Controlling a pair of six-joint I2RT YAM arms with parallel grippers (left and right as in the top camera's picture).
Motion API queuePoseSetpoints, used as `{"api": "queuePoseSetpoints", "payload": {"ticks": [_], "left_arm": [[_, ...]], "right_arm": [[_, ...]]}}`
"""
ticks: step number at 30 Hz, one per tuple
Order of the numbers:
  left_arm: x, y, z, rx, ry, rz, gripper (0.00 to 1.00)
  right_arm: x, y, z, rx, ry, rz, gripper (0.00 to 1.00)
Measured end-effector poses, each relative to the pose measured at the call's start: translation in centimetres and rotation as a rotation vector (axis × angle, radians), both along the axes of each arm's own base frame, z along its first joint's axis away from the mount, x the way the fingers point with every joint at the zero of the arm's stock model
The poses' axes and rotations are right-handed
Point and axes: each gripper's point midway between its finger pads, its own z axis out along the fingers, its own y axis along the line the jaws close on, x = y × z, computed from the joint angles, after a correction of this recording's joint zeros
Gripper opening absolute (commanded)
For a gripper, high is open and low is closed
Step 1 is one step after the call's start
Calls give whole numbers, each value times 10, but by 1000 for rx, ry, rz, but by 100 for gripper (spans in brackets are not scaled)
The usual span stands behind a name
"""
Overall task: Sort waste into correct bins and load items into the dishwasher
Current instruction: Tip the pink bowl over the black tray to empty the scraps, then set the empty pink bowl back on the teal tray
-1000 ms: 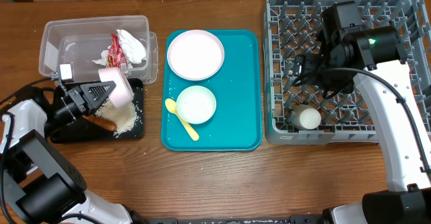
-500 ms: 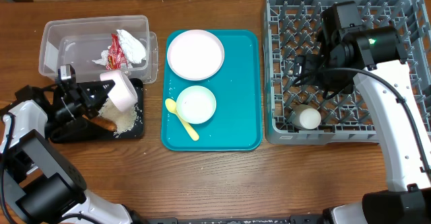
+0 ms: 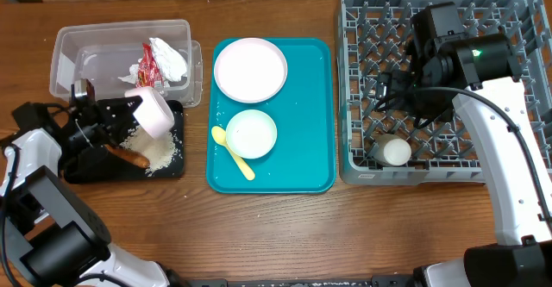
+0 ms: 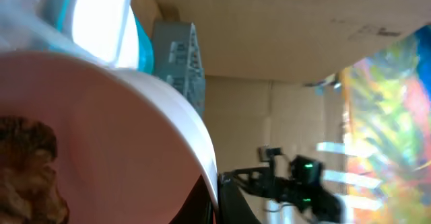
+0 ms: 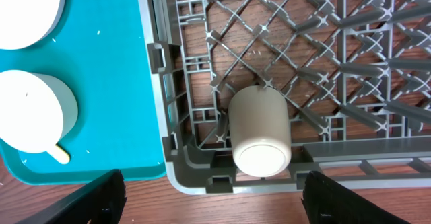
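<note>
Next, my left gripper releases the pale pink bowl on the bare side of the teal tray (image 3: pixel 297 110) that faces the grey rack.
My left gripper (image 3: pixel 121 119) is shut on the rim of a pale pink bowl (image 3: pixel 151 112), holding it tipped on its side over the shallow black tray (image 3: pixel 177 166). White rice (image 3: pixel 159 152) and a brown lump (image 3: pixel 129 158) lie in that tray. In the left wrist view the bowl (image 4: pixel 121 130) fills the lower left, with a brown scrap (image 4: pixel 27 163) at the left edge. The clear tub (image 3: pixel 65 50) holds the red wrapper (image 3: pixel 148 63) and crumpled white paper (image 3: pixel 168 56). My right gripper (image 5: pixel 212 207) is open above the grey rack (image 3: pixel 509 162), over the small white cup (image 3: pixel 396 152), which stands upside down in the right wrist view (image 5: pixel 259 133).
The teal tray (image 3: pixel 310 162) holds the round pink plate (image 3: pixel 250 69), a second pale bowl (image 3: pixel 251 134) and the yellow spoon (image 3: pixel 233 153). The second bowl also shows in the right wrist view (image 5: pixel 37 113). Brown wooden table surrounds everything.
My left gripper has turned nearly in place with the bowl, which has turned further on its side. The right arm has not moved.
</note>
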Motion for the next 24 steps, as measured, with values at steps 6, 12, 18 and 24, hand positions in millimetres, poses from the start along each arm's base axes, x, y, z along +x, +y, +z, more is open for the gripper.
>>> {"api": "queuePoseSetpoints", "payload": {"ticks": [6, 12, 18, 24], "left_arm": [[-5, 0, -23, 87, 110, 10, 4], [1, 1, -10, 81, -2, 2, 4], [7, -24, 5, 55, -74, -73, 4], [22, -108, 58, 363, -263, -272, 4]], "right_arm": [[0, 0, 0, 0, 2, 0, 87], [0, 0, 0, 0, 0, 0, 87], [0, 0, 0, 0, 0, 0, 87], [0, 0, 0, 0, 0, 0, 87]]}}
